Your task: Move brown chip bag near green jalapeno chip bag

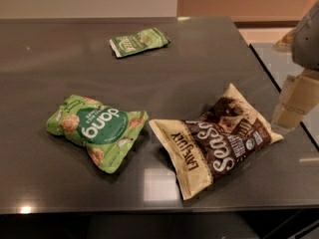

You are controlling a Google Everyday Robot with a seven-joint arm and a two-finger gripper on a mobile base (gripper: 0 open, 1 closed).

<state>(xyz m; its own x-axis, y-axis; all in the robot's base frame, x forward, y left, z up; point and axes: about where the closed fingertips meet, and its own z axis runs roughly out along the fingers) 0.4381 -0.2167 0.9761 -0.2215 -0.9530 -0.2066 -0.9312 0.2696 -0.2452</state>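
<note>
I will close on the brown chip bag's dark brown centre (240, 125), toward the end farthest from the puffy light green "dang" bag.
The brown chip bag (215, 139) lies flat at the front right of the dark table (60, 59); it is tan-yellow with a dark brown centre and "LATE JULY" print. The green jalapeno chip bag (139, 42), a small flat dark green packet, lies at the far middle of the table, well apart from the brown bag. My gripper (293, 106) hangs at the right edge of the view, just right of the brown bag's upper right corner and well above the table. It holds nothing that I can see.
A puffy light green "dang" bag (97, 131) lies at the front left, its right edge close to the brown bag's left corner. The table's right edge (279, 88) runs next to my gripper, and another surface lies beyond it.
</note>
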